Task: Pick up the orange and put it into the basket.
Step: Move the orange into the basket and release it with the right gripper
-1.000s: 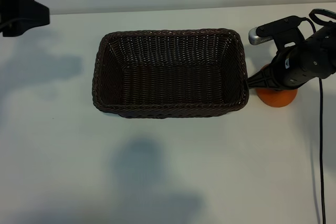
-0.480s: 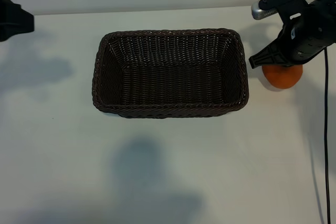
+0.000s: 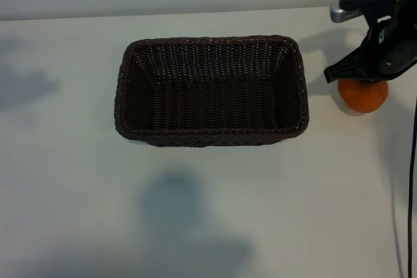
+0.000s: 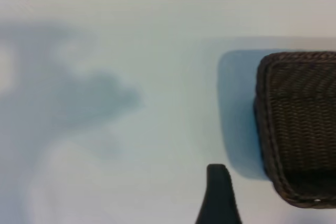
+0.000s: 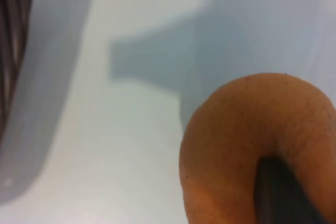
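My right gripper will let go of the orange so that it comes to rest on the middle of the wicker basket's woven bottom [image 3: 218, 103].
The orange [image 3: 363, 96] hangs at the far right, just off the basket's right end, with my right gripper [image 3: 362, 84] shut on it from above. In the right wrist view the orange [image 5: 247, 145] fills the corner, a dark finger [image 5: 283, 192] pressed against its skin, and its shadow falls on the white table below. The dark brown wicker basket [image 3: 212, 136] stands in the middle with nothing inside. My left arm is outside the exterior view; its wrist view shows one black finger [image 4: 218, 192] over bare table beside a basket corner [image 4: 268, 129], with nothing held.
The white table [image 3: 208, 213] stretches around the basket on every side. A black cable [image 3: 412, 161] hangs down along the right edge. The table's far edge meets a pale wall behind the basket.
My right gripper has risen and shifted right with the orange, away from the basket's near right corner. The left arm has withdrawn out of the exterior view at the left.
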Robot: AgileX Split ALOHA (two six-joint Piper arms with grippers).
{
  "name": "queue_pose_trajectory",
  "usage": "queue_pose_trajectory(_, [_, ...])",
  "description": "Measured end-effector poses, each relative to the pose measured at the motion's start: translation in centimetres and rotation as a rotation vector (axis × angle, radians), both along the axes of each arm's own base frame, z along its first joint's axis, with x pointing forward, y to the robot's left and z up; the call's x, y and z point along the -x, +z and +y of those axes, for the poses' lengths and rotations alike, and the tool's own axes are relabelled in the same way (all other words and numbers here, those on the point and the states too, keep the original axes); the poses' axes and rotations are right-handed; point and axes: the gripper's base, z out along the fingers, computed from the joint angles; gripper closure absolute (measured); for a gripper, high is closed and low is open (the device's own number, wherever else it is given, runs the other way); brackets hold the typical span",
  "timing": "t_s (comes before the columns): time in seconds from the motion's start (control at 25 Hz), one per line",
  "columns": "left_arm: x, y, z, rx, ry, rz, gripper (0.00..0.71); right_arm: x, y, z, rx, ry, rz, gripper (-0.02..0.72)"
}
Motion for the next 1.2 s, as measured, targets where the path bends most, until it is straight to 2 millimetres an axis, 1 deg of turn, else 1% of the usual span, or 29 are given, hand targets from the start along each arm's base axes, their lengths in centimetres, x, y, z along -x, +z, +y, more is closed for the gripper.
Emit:
queue_pose_trajectory(0.16, [0.1,0.1,-0.2,-0.005,-0.032,-0.003,0.157,0.0,0.0,0.1,-0.009,0.005,0.002,0.616])
queue_pose_trajectory(0.28, [0.5,0.4,-0.3,-0.003,-0.052,-0.005,0.158,0.0,0.0,0.2,-0.019,0.003,0.001,0.616])
queue_pose_trajectory(0.4, [1.6,1.0,-0.6,0.002,-0.083,-0.025,0.158,0.0,0.0,0.2,-0.023,0.012,-0.001,0.616])
queue_pose_trajectory(0.56, [3.7,2.0,-0.3,-0.034,-0.071,-0.075,0.158,0.2,1.1,0.2,-0.028,0.015,-0.031,0.619])
queue_pose_trajectory(0.68, [4.8,2.5,0.2,-0.078,-0.024,-0.1,0.159,0.5,2.6,0.2,-0.035,0.017,-0.083,0.619])
queue_pose_trajectory(0.76, [5.0,2.6,0.4,-0.094,-0.007,-0.105,0.159,0.8,3.7,0.2,-0.041,0.018,-0.121,0.619])
queue_pose_trajectory(0.88, [5.0,2.6,0.4,-0.093,-0.002,-0.104,0.16,1.5,6.1,0.2,-0.062,0.016,-0.194,0.619])
queue_pose_trajectory(0.96, [4.8,2.5,0.4,-0.092,-0.001,-0.102,0.16,2.3,8.0,0.5,-0.087,0.028,-0.253,0.619])
queue_pose_trajectory(1.08, [4.3,2.3,0.4,-0.09,-0.001,-0.093,0.16,3.8,10.8,1.8,-0.13,0.1,-0.333,0.619])
queue_pose_trajectory(1.12, [4.1,2.3,0.5,-0.09,-0.001,-0.09,0.16,4.4,11.6,2.6,-0.149,0.136,-0.358,0.619])
queue_pose_trajectory(1.2, [3.4,2.0,0.5,-0.088,0.001,-0.086,0.16,5.2,12.6,4.5,-0.188,0.223,-0.397,0.619])
